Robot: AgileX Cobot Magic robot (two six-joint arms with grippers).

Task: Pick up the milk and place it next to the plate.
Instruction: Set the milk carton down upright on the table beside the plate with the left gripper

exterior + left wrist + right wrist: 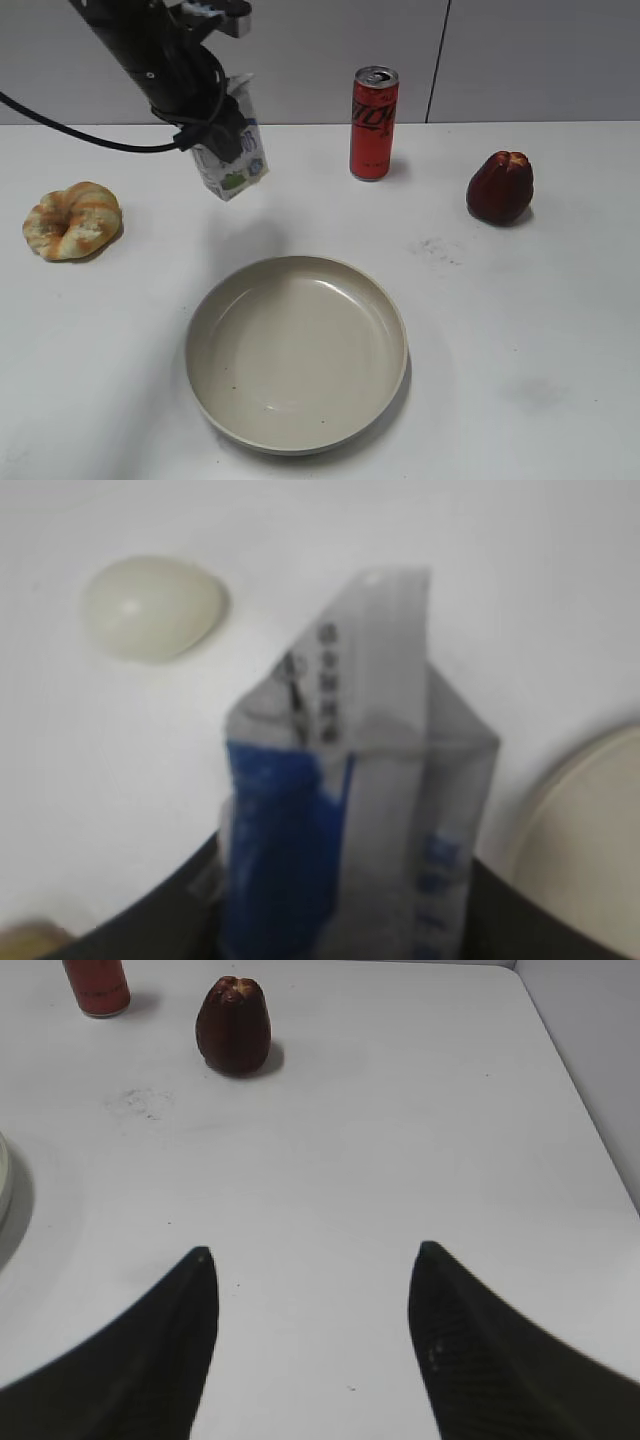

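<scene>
I should use my left gripper to set the milk, now hanging tilted in the air, down on the table (285, 250) (515, 755) just behind the far rim of the plate.
My left gripper (215, 135) is shut on the milk (234, 165), a small white carton with blue print and a green patch at its base. It hangs tilted in the air above the table, behind the plate's left side. In the left wrist view the milk (350, 780) fills the middle, blurred, between the dark jaws. The plate (297, 350) is a wide beige dish at the front centre; its rim (590, 830) shows at the right of the left wrist view. My right gripper (312, 1252) is open and empty over bare table, and is not seen in the exterior view.
A tall red can (373, 122) stands at the back centre. A dark red fruit (500, 187) sits at the back right, also in the right wrist view (234, 1025). A bread ring (72, 220) lies at the left. The table's right edge (590, 1110) runs close by.
</scene>
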